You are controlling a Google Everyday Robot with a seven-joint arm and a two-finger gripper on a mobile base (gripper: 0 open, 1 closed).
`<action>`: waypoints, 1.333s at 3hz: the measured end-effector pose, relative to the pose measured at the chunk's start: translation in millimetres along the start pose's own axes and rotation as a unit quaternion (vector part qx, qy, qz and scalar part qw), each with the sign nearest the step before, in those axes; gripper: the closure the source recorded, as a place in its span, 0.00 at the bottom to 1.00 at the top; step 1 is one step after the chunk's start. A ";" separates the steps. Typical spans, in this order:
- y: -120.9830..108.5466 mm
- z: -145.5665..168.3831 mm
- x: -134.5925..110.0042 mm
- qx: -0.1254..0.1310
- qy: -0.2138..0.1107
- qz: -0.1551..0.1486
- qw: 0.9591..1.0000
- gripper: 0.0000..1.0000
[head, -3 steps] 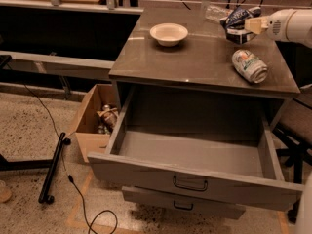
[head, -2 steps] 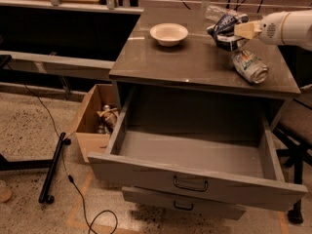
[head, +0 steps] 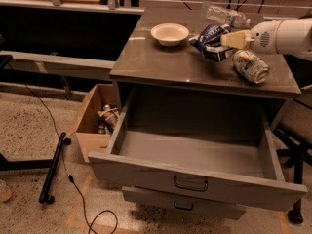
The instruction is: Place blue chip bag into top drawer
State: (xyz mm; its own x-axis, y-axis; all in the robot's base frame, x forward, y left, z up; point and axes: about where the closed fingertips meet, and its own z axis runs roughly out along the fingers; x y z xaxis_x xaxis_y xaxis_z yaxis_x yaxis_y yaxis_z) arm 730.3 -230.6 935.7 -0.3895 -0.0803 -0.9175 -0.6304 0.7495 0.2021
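Observation:
Next, my gripper releases the blue chip bag on the top drawer's bottom just behind its dark wire handle [head: 196, 147].
The blue chip bag [head: 209, 37] is crinkled dark-blue foil with white lettering. My gripper [head: 225, 40] comes in from the right on a white arm and is shut on the bag's right side. It holds the bag just above the grey cabinet top [head: 161, 62], right of the middle. The top drawer [head: 195, 155] is pulled wide open below, with a dark wire handle [head: 190, 184] on its front, and nothing lies inside. The bag is over the cabinet top, behind the drawer opening.
A white bowl [head: 169, 33] sits left of the bag. A white-green can [head: 251, 66] lies on its side right of it. A clear bottle [head: 225, 16] lies behind. A narrower lower drawer [head: 183, 204] is slightly open. A cardboard box [head: 92, 126] stands on the floor at the left.
My gripper has carried the blue chip bag to the left, from the back right corner of the cabinet top towards its middle. The can, bowl and drawer have not moved.

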 end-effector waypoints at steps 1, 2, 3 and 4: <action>-0.3 -0.1 -0.2 0.001 0.000 0.000 1.000 1.00; 25.4 -11.3 18.9 -0.024 0.016 0.022 0.999 1.00; 85.6 -50.0 50.3 -0.069 0.037 0.078 0.994 1.00; 131.5 -81.1 86.8 -0.114 0.061 0.131 0.983 1.00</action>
State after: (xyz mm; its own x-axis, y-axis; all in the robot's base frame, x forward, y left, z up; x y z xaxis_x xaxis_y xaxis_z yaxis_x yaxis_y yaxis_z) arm 559.2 -192.2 910.4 -0.6269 0.0080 -0.7790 -0.6260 0.5900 0.5099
